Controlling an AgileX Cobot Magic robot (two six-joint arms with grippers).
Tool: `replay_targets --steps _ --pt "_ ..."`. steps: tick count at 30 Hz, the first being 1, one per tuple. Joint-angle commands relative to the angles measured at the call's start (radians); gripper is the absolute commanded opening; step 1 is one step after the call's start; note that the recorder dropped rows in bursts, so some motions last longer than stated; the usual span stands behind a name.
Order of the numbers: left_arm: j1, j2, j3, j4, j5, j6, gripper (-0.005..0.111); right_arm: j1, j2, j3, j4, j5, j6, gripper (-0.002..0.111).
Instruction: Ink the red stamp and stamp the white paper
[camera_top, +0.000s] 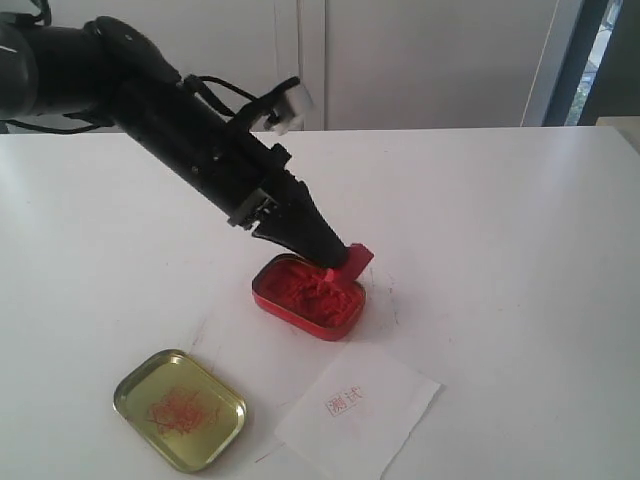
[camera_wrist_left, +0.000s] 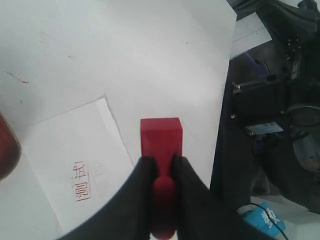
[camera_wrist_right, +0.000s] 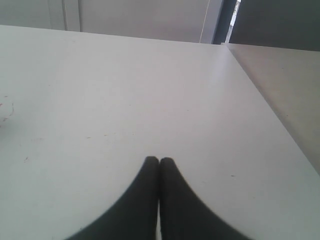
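Note:
The robot's left gripper needs to set the red stamp down between the red ink tin and the gold tin lid (camera_top: 265, 361).
My left gripper (camera_top: 340, 258) is shut on the handle of the red stamp (camera_top: 356, 260), holding it tilted just above the far right edge of the red oval ink tin (camera_top: 308, 296). In the left wrist view the red stamp (camera_wrist_left: 160, 142) sticks out past the black fingers (camera_wrist_left: 142, 172). The white paper (camera_top: 360, 412) lies at the front of the table with a small red character print (camera_top: 345, 403) on it; the white paper (camera_wrist_left: 75, 167) and its print (camera_wrist_left: 83, 183) also show beside the stamp in the left wrist view. My right gripper (camera_wrist_right: 159, 161) is shut and empty over bare table.
A gold tin lid (camera_top: 180, 409) smeared with red ink lies at the front left. The red tin's edge (camera_wrist_left: 7, 152) shows at the side of the left wrist view. The white table's edge (camera_wrist_left: 224, 90) runs close beside the stamp there, with equipment (camera_wrist_left: 280, 110) beyond it.

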Motion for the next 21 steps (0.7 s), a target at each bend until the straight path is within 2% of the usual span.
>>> replay_targets --steps 1,9,21 --pt "0.035 0.017 -0.003 -0.053 0.094 0.025 0.0 0.003 -0.006 0.003 -0.008 -0.006 -0.002 0.0" --pt "0.042 0.124 0.012 -0.06 0.094 0.025 0.0 0.003 -0.006 0.003 -0.008 -0.006 -0.002 0.0" --pt "0.042 0.136 0.121 0.044 0.086 0.003 0.0 0.003 -0.006 0.003 -0.008 -0.006 -0.002 0.0"
